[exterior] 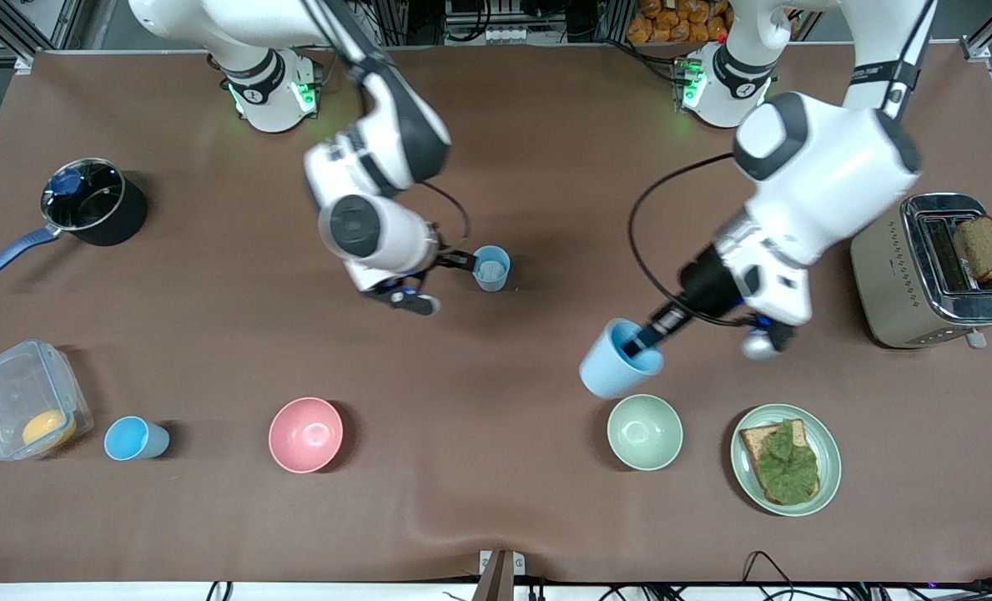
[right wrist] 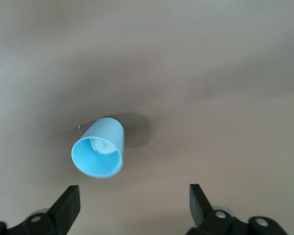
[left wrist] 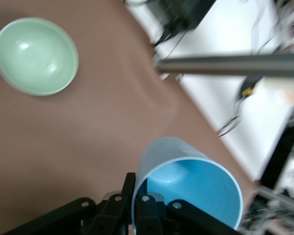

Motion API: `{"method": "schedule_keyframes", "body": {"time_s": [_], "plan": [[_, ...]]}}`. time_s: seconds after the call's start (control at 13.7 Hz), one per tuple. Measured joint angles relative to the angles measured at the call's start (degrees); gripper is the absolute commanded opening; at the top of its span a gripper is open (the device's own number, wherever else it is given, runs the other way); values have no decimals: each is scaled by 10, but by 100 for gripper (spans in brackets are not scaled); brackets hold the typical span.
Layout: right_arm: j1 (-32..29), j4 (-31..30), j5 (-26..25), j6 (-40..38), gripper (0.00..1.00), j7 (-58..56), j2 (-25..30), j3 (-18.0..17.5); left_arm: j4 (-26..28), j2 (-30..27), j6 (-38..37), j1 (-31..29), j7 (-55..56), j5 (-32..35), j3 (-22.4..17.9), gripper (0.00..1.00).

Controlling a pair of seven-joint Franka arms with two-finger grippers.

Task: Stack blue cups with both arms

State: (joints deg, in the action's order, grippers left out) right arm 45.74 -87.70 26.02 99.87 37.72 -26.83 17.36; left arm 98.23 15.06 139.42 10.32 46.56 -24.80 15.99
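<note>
The robot's left gripper needs to release the light-blue cup inside the blue cup in the middle of the table (exterior: pixel 491 267). The light-blue cup is now tilted beside the green bowl.
My left gripper (exterior: pixel 642 340) is shut on the rim of a light-blue cup (exterior: pixel 615 365), one finger inside it. It holds the cup tilted in the air over the table by the pale green bowl (exterior: pixel 644 431). The left wrist view shows this cup (left wrist: pixel 186 188) in the gripper (left wrist: pixel 137 198). A second blue cup (exterior: pixel 491 268) stands upright mid-table. My right gripper (exterior: pixel 444 284) is open beside it, apart from it. The right wrist view shows that cup (right wrist: pixel 99 149) ahead of the open gripper (right wrist: pixel 133 196). A third blue cup (exterior: pixel 133 438) stands near the front camera at the right arm's end.
A pink bowl (exterior: pixel 305 434) and a plate with a sandwich (exterior: pixel 786 459) lie along the front. A toaster (exterior: pixel 929 267) stands at the left arm's end. A black pot (exterior: pixel 91 204) and a plastic container (exterior: pixel 24 401) stand at the right arm's end.
</note>
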Motion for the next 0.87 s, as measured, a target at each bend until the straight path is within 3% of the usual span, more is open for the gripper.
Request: {"method": "schedule_keyframes", "body": {"time_s": [0.22,0.44,0.58,0.73,0.87], "plan": [[-14,45,-16,-95,100,-133,32,85,3,5,-53,45,44,71,1,0],[-16,49,-60,-132,100,-268,68,177,7,30,-77,108,98,127,1,0],[-28,49,-88,-161,100,-331,97,211,10,56,-82,156,135,157,1,0],[-81,43,-111,-180,100,-349,129,184,10,85,-83,191,158,179,1,0],[-179,32,-167,-185,100,-350,158,77,10,108,-86,212,165,188,1,0]]}}
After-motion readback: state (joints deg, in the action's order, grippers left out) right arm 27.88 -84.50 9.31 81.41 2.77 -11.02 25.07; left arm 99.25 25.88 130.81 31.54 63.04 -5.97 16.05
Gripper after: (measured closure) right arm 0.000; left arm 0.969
